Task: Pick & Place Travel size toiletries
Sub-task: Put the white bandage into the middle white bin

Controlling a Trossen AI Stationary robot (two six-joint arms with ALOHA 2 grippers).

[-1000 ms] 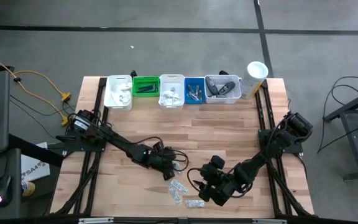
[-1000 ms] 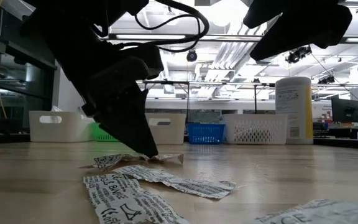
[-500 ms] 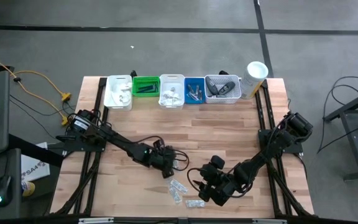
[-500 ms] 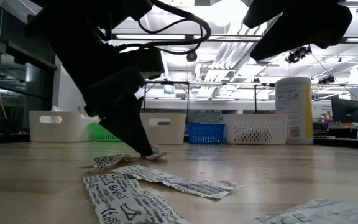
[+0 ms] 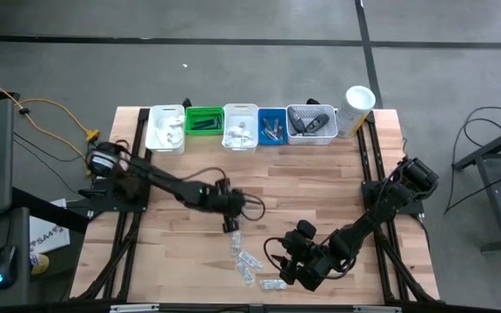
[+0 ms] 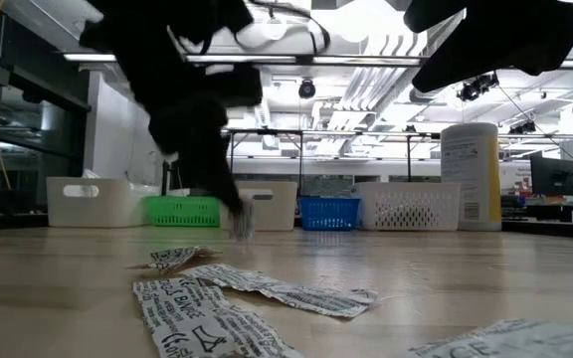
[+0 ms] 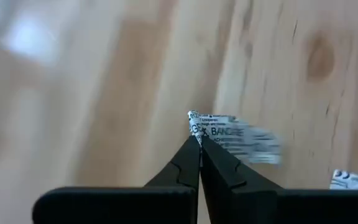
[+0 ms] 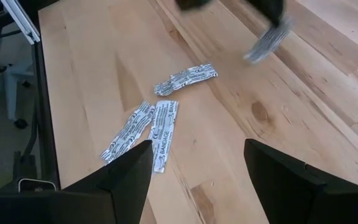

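Note:
Next, my left gripper drops the white printed sachet in the white bin [image 5: 241, 134] between the green and blue bins.
My left gripper [image 5: 230, 225] hangs over the middle of the table, shut on a white printed sachet [image 7: 238, 138], one of the packaged bandages. The low view shows that sachet [image 6: 244, 221] clear of the wood. Several more sachets [image 5: 249, 265] lie flat near the front edge; the right wrist view shows three of them [image 8: 162, 134]. My right gripper [image 5: 290, 275] hovers open just to their right, touching nothing, its fingers [image 8: 126, 177] spread wide in its own wrist view. My left gripper pinches one end of the sachet [image 7: 202, 126] between its two fingertips. The fingers slant downward, coming from the table's left side. The sachet sticks out past the tips and hangs below them [image 6: 244, 227], lifted clear of the table.
Along the far edge stand a row of bins: white [image 5: 165, 129], green [image 5: 203, 120], white [image 5: 240, 127], blue [image 5: 272, 126] and a white mesh one [image 5: 311, 124], with a tall white canister [image 5: 356, 109] at the right. Bare wood lies between the bins and the arms.
My left gripper has taken hold of one sachet from the table and risen with it, going toward the far edge and a little left while rolling its wrist. The sachet is now lifted clear; the other sachets stay where they were.

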